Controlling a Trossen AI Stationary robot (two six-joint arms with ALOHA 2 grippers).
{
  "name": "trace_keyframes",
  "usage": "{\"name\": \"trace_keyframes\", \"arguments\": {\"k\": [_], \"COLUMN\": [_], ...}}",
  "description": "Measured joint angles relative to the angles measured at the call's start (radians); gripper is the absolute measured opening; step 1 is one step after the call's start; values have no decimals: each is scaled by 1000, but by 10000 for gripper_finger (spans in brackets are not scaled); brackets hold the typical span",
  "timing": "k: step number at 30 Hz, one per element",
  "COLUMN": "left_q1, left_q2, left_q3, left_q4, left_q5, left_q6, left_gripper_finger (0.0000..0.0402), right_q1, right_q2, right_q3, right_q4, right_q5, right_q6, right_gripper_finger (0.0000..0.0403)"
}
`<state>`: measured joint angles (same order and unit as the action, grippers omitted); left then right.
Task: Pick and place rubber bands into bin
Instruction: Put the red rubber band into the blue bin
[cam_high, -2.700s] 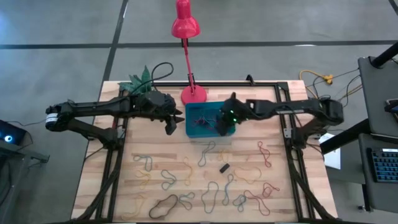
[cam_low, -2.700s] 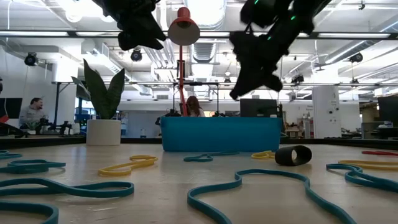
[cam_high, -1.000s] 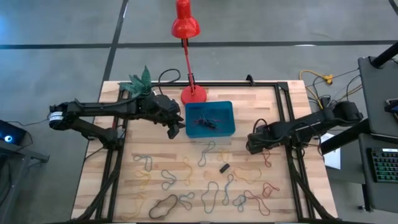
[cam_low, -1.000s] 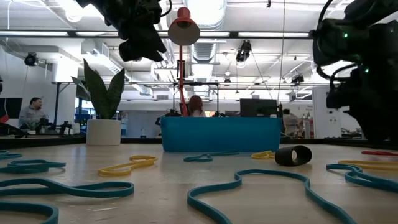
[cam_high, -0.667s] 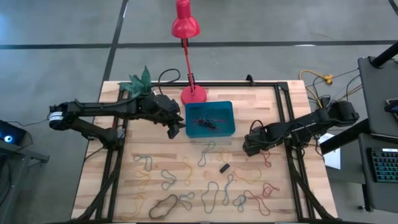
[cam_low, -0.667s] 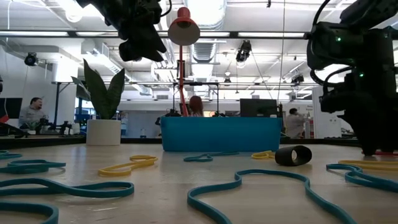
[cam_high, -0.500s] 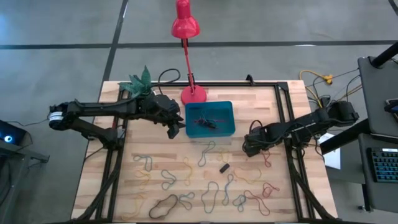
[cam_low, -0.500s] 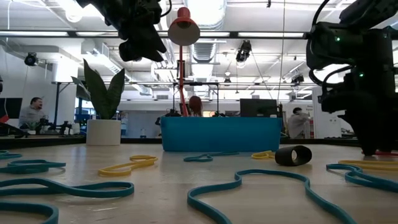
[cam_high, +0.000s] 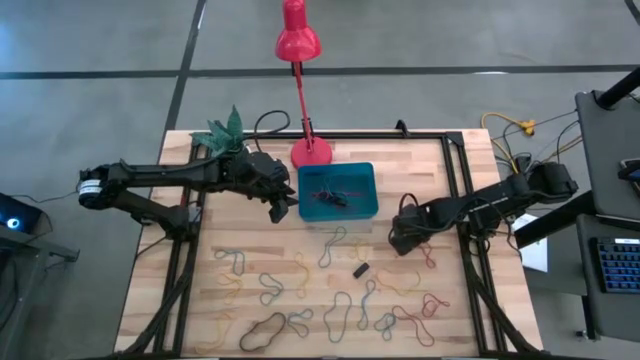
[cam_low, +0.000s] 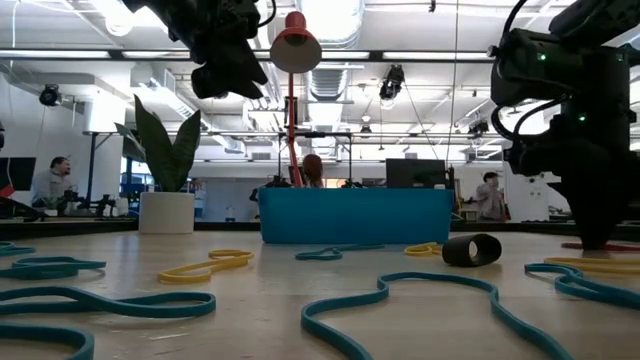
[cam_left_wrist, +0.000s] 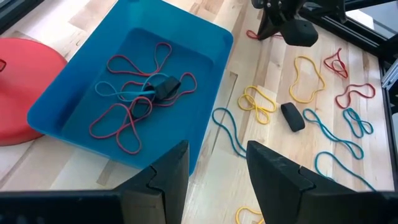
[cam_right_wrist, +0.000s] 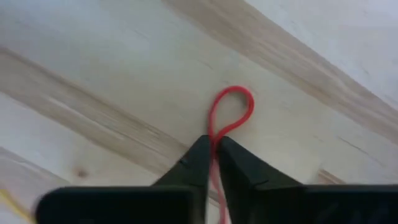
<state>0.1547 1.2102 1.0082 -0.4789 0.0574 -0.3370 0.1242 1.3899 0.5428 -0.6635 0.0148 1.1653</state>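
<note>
The red rubber band, now down at the table beside the bin, will be let go by my right gripper on the pile of rubber bands inside the teal bin (cam_high: 346, 197).
The teal bin (cam_high: 368, 175) stands mid-table at the back, with several red and blue rubber bands (cam_left_wrist: 134, 93) lying inside it. Many more rubber bands (cam_high: 300, 295) in mixed colours lie flat on the wood nearer the front. My right gripper (cam_high: 400, 240) is down at the table just right of the bin, shut on a red rubber band (cam_high: 428, 250). My left gripper (cam_high: 281, 206) hangs above the table at the bin's left side, open with nothing between its fingers (cam_left_wrist: 168, 177). My right gripper pinches the red band between its two fingertips (cam_right_wrist: 198, 155), just behind the small loop at one end (cam_right_wrist: 233, 106). The fingers come from above, pointing down. The band lies flat on the tabletop, and its loop sticks out past the fingertips.
A short black cylinder (cam_high: 360, 269) lies among the bands in front of the bin. The red lamp's base (cam_high: 311, 152) and a potted plant (cam_high: 225, 130) stand behind the bin at the back edge. A black frame (cam_high: 460, 200) runs along the table's sides.
My right gripper has sunk onto the table by the red band, with its wrist rolling. The left arm and the bands in the bin have kept still.
</note>
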Motion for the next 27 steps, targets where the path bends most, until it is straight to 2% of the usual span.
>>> {"name": "trace_keyframes", "arguments": {"k": [7,13,16,21,25,27], "left_q1": [0,-1,-1,-1,0,0], "left_q2": [0,-1,-1,-1,-1,-1], "left_q3": [0,1,1,1,1,1], "left_q4": [0,0,0,0,5,12], "left_q5": [0,-1,-1,-1,-1,-1], "left_q6": [0,0,0,1,2,2], "left_gripper_finger": [144,144,144,144,144,144], "right_q1": [-1,1,1,-12,-85,-147], "right_q2": [-54,-197,-277,-366,-370,-338], "right_q3": [-11,-8,5,73,136,173], "right_q4": [182,431,525,529,528,527], "right_q5": [-32,6,58,221,347,343], "right_q6": [4,-12,-32,-105,-168,-202], "right_gripper_finger": [8,8,8,8,8,8]}}
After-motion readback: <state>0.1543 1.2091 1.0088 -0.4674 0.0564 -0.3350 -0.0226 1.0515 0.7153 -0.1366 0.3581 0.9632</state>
